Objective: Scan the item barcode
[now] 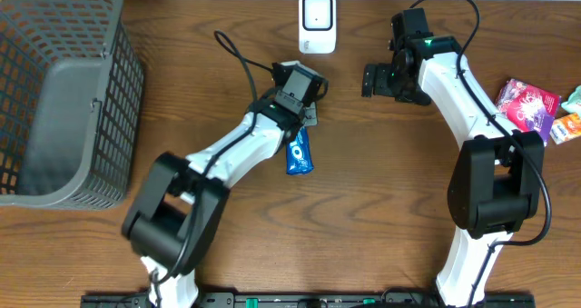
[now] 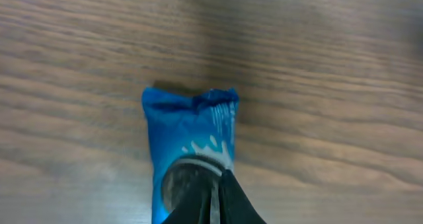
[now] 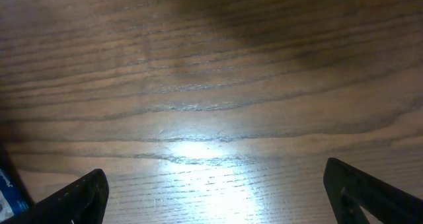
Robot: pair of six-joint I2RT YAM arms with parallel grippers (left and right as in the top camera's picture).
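The left gripper is closed and empty above the flat blue snack packet, so it should open and pinch the packet from its side (image 1: pixel 289 155) before scanning.
The item is a blue snack packet (image 1: pixel 299 154) lying lengthwise just below the table's middle. My left gripper (image 1: pixel 307 119) is shut on nothing, above the packet. In the left wrist view the packet (image 2: pixel 188 135) stretches away from the closed fingertips (image 2: pixel 228 197), its crimped end farthest off; no barcode shows on this face. The white scanner (image 1: pixel 318 22) stands at the back edge, above the packet. My right gripper (image 1: pixel 370 79) hangs to the scanner's right, open. In the right wrist view its fingers (image 3: pixel 76 197) stand wide apart over bare wood with nothing between them.
A grey mesh basket (image 1: pixel 64 99) fills the left side. Several colourful packets (image 1: pixel 528 104) lie at the right edge. A black cable (image 1: pixel 238 58) loops behind the left wrist.
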